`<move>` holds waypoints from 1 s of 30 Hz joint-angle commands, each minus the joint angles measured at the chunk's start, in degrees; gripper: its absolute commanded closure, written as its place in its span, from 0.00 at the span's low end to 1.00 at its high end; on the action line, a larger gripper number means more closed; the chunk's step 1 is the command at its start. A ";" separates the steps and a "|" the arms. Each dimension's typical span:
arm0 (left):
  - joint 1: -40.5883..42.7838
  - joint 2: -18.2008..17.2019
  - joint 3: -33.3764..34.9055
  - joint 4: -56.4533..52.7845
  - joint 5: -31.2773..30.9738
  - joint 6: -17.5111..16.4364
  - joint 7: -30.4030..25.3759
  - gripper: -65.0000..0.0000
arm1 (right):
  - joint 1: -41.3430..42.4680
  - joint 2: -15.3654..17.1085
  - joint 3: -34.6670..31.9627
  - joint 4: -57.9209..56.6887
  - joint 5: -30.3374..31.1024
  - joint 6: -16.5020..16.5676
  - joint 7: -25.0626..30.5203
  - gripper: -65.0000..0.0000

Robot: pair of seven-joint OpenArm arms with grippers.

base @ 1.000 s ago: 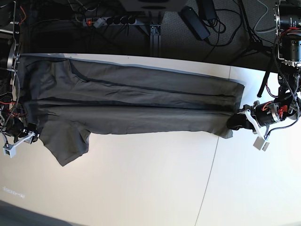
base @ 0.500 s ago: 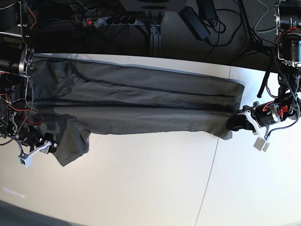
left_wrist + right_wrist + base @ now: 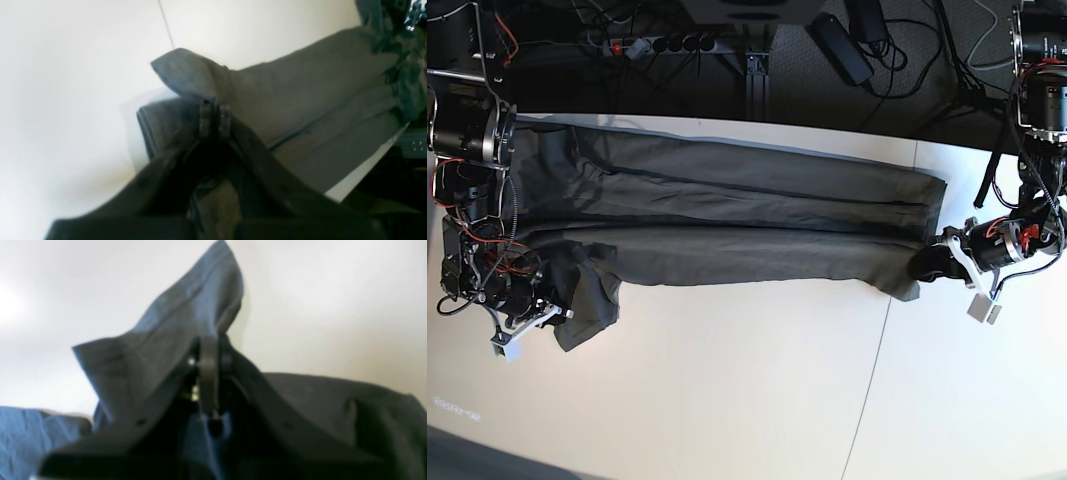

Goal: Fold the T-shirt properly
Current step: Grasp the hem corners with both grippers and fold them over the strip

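Note:
My right gripper needs to let go of the sleeve on the T-shirt's stretched part, at its end (image 3: 517,192) nearest my right arm.
The dark olive-grey T-shirt (image 3: 727,215) lies stretched in a long band across the far half of the white table (image 3: 727,400). My left gripper (image 3: 927,266) is at the shirt's right end, shut on a corner of the cloth; in the left wrist view the left gripper (image 3: 215,115) pinches a raised fold of the T-shirt (image 3: 300,86). My right gripper (image 3: 557,305) is at the left end, shut on the sleeve area; in the right wrist view the right gripper (image 3: 208,353) holds a lifted peak of the T-shirt (image 3: 186,313). The collar and label are hidden.
A power strip (image 3: 662,44), a black power brick (image 3: 842,45) and cables lie on the dark floor beyond the table's far edge. A thin seam (image 3: 882,340) runs across the tabletop on the right. The arms' bases stand at both table ends.
My right gripper has moved toward the middle of the table with the sleeve cloth, bunching the left end inward. My left gripper has stayed almost still on the right corner.

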 commanded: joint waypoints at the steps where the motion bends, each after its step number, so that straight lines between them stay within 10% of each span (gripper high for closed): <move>1: -1.38 -1.09 -0.42 0.90 -1.11 -1.13 -1.33 1.00 | -0.02 0.04 -0.26 -0.11 -1.97 4.96 -3.82 1.00; 15: 3.65 -1.11 -0.42 13.90 -1.60 -1.13 2.12 1.00 | -11.15 8.92 1.42 20.20 12.46 5.16 -9.55 1.00; 30: 7.56 -1.14 -0.42 19.37 0.15 -1.13 3.28 1.00 | -38.10 9.84 21.88 57.00 15.98 5.16 -13.90 1.00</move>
